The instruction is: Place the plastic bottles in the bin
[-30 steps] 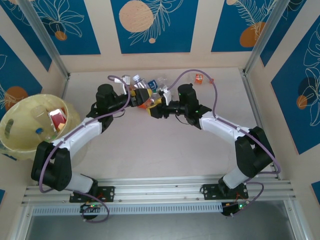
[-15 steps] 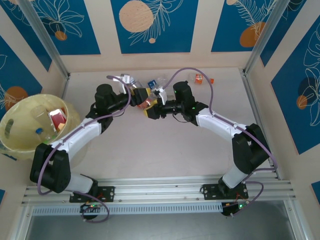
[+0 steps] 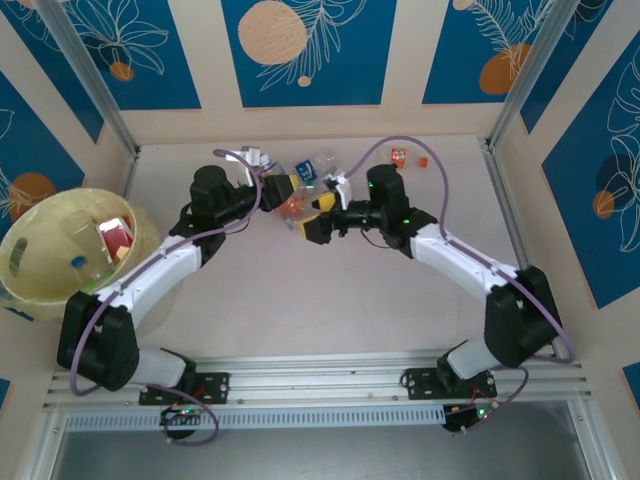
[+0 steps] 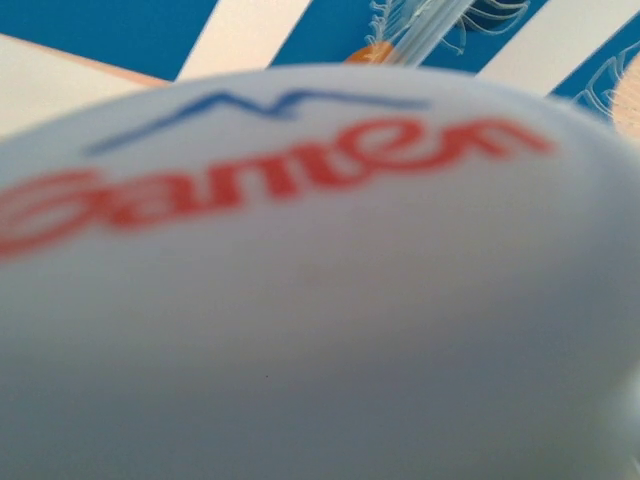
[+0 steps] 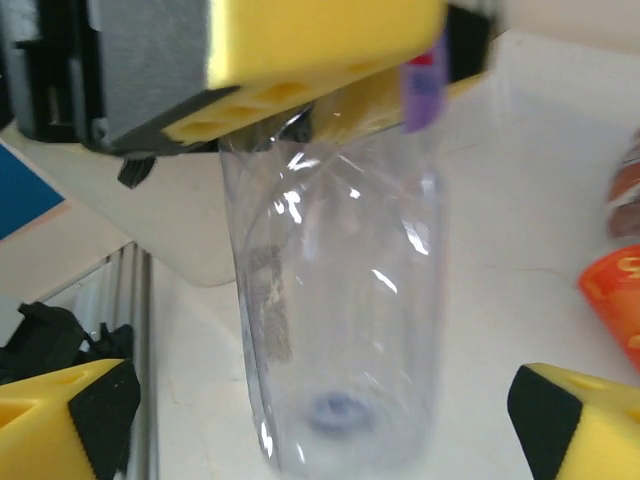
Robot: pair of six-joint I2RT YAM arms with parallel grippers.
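The clear plastic bottle, now hanging at the table's back middle, will come free of my left gripper inside the pale yellow bin (image 3: 106,260), where I should let go of it next to the red-labelled bottle.
A clear plastic bottle (image 3: 293,207) hangs between my two grippers at the back middle of the table. My left gripper (image 3: 283,192) is shut on its upper part. In the right wrist view one yellow finger of the left gripper (image 5: 300,50) presses across the top of that bottle (image 5: 340,300). My right gripper (image 3: 313,222) is open, its yellow fingertips (image 5: 575,420) wide on both sides of the bottle's base, apart from it. The bottle's white cap with red letters (image 4: 300,180) blurs close to the left wrist camera. The pale yellow bin (image 3: 35,225) stands at the far left.
More bottles lie along the back wall: a blue-labelled one (image 3: 318,166), a clear one (image 3: 255,158) and an orange-labelled one (image 3: 398,155), with a small orange cap (image 3: 423,160) beside it. A red-labelled bottle (image 3: 117,237) lies inside the bin. Part of an orange label (image 5: 615,300) shows at the right.
My right gripper has opened off the bottle and drawn back a little. My left gripper has closed on the bottle. Both arms shifted slightly near the back.
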